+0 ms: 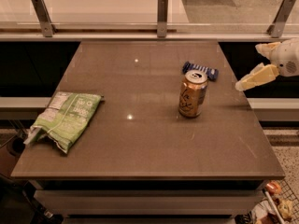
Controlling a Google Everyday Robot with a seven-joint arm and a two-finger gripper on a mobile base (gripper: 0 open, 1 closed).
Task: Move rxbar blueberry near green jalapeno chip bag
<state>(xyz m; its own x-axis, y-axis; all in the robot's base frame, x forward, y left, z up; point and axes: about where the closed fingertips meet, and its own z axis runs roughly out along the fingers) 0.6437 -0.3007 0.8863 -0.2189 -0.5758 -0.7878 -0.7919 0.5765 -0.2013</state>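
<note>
I will next move my gripper to the rxbar blueberry's near end (211, 73), the one closest to my gripper, and close it there.
The rxbar blueberry (200, 70) is a small dark blue bar lying flat on the table's far right part, just behind the orange-gold can (192, 93). The green jalapeno chip bag (66, 118) lies crumpled at the table's left edge, label panel up. My gripper (248, 66) hangs at the right edge of the view, above the table's right side, to the right of the bar and apart from it. Its cream fingers (256, 77) stand spread and hold nothing.
The brown table (140, 143) has a glass rail with metal posts (162, 15) behind it. Dark gaps lie to both sides. Some clutter (275, 204) sits on the floor at the lower right.
</note>
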